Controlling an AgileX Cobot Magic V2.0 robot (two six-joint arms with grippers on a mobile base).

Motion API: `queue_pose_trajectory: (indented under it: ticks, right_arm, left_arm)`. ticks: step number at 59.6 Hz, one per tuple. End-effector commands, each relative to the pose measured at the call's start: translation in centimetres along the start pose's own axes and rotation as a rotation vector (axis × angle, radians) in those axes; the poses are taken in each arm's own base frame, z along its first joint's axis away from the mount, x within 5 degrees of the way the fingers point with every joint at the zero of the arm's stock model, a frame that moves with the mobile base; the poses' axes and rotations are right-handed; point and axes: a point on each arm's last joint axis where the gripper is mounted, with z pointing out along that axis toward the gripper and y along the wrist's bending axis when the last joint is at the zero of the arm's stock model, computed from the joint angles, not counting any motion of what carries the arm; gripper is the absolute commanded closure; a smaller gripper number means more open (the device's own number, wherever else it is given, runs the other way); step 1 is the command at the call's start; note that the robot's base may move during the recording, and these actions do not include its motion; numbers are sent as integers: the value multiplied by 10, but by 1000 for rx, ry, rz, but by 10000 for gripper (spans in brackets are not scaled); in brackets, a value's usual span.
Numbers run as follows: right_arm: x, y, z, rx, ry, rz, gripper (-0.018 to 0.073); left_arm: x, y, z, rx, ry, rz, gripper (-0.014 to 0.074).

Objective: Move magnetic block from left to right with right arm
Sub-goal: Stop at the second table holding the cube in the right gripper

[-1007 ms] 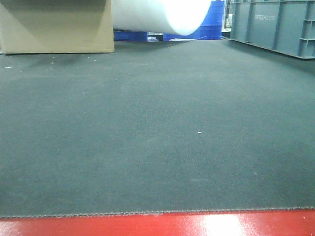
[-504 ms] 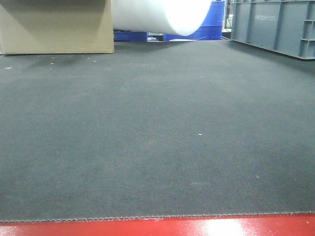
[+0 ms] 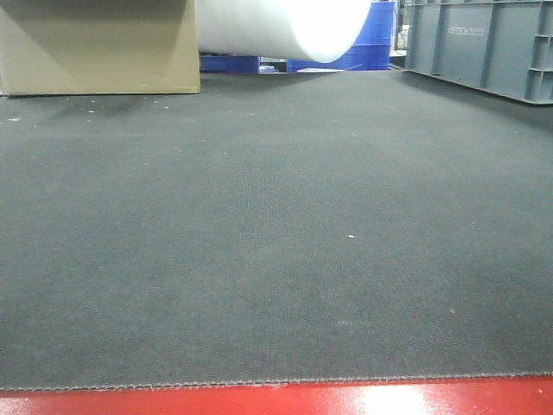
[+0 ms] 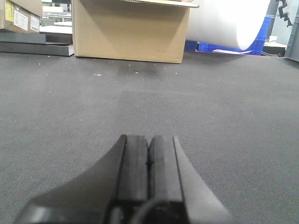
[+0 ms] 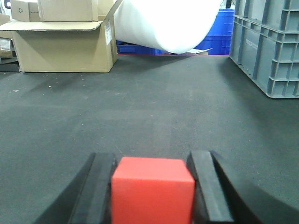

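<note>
My right gripper is going to put the magnetic block down on the middle mat [image 3: 312, 215] next to the small white speck. The block is still held well above the level of the dark mat.
The magnetic block [image 5: 153, 186] is a plain bright-red cube, seen only in the right wrist view. It sits between the two black fingers of my right gripper [image 5: 153, 158], whose pads press against its left and right faces well above the level of the dark mat [image 5: 140, 102]. My left gripper [image 4: 149, 137] hovers low over the mat with its pads pressed together and nothing between them. In the front view, neither gripper nor the block shows, only the mat [image 3: 259, 216].
A cardboard box [image 3: 95, 47] stands at the mat's far left and a big white roll [image 3: 276, 26] lies behind its middle. A grey plastic crate [image 3: 484, 43] lines the far right, with blue crates [image 3: 376, 47] behind. A red strip [image 3: 276, 402] borders the mat's near edge.
The front view has shifted slightly: the mat's near edge sits a little lower in the picture than a second ago. No gripper or block entered that view.
</note>
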Motion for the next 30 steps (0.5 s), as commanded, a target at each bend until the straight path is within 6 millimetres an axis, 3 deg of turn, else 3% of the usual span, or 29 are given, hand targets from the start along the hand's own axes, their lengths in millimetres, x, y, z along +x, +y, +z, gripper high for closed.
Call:
queue_pose_trajectory:
  ticks: [1, 12, 18, 30]
  right_arm:
    - [-16, 3, -1, -27, -109, -3, 375]
    - [-30, 14, 20, -101, -96, 89, 375]
    - [-42, 22, 46, -124, -29, 95, 375]
    - [-59, 37, 115, -156, 139, -62, 375]
  left_arm:
    - [-6, -1, -1, 13, -100, -8, 713]
    - [-6, -1, -1, 13, -100, -8, 713]
    - [-6, -1, -1, 13, -100, -8, 713]
    - [-6, -1, -1, 13, -100, -8, 713]
